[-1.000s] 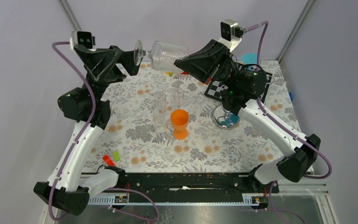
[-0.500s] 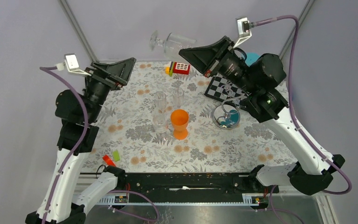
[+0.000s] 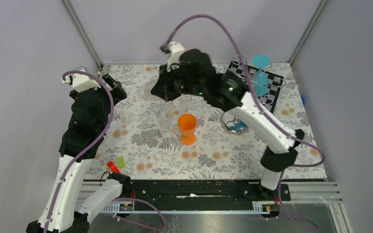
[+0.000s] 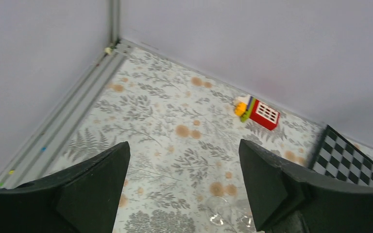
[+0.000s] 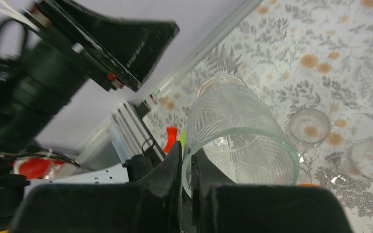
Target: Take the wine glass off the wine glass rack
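Note:
My right gripper is holding the clear ribbed wine glass. It will let go of the glass on the cloth [image 3: 168, 158] between the front orange flower clusters.
My right gripper [image 5: 187, 165] is shut on the rim of the clear ribbed wine glass [image 5: 238, 141], one finger inside the bowl and one outside. In the top view the right arm reaches across to the left-centre, and the glass [image 3: 149, 91] shows past its wrist, low over the floral cloth. The wine glass rack [image 3: 234, 124], a chrome wire stand with a ring base, stands to the right, apart from the glass. My left gripper [image 4: 184, 145] is open and empty over the back left of the cloth. It is also in the top view [image 3: 114, 90] and the right wrist view [image 5: 126, 39].
An orange cup [image 3: 187, 127] and two or three small clear glasses [image 3: 167, 110] stand mid-table beside the held glass. A checkered board [image 3: 264, 87] with a blue goblet [image 3: 261, 65] is at the back right. A red toy block [image 4: 263, 113] lies near the back wall.
The right arm has swung the wine glass from high at the back down and left over the table. The left gripper, earlier at the glass's foot, has drawn back left and stands open.

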`<state>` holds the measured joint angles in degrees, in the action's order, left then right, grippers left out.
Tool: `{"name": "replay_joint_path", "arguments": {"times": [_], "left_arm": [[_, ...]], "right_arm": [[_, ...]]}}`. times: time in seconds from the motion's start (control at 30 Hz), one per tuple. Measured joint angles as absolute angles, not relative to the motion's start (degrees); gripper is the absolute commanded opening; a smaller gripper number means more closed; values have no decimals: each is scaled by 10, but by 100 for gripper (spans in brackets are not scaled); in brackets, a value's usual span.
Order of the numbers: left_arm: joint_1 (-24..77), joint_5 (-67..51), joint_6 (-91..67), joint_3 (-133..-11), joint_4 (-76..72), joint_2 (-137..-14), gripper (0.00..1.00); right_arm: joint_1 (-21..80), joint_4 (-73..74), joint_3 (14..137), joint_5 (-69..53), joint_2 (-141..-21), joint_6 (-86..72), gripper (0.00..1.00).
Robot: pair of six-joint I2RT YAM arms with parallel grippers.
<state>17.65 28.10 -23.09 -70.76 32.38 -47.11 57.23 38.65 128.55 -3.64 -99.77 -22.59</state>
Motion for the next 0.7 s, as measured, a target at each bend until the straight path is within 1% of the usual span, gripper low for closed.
{"name": "replay_joint_path", "arguments": {"times": [0.07, 0.13, 0.23, 0.37, 0.53, 0.7], "left_arm": [[176, 307, -220, -709, 335, -460, 89], [176, 322, -213, -714, 341, -452, 89], [176, 334, -209, -721, 342, -444, 89], [176, 338, -209, -730, 342, -437, 90], [176, 335, -213, -731, 342, -440, 90], [176, 331, -215, -731, 342, -445, 90]], "right_arm": [[600, 447, 1353, -21, -1058, -207, 0], [625, 493, 1392, -16, -1101, -194, 0], [654, 544, 1388, -15, -1122, -179, 0], [692, 571, 1317, -27, -1110, -166, 0], [731, 562, 1178, -36, -1072, -168, 0], [757, 546, 1094, -5, -1068, -178, 0]]}}
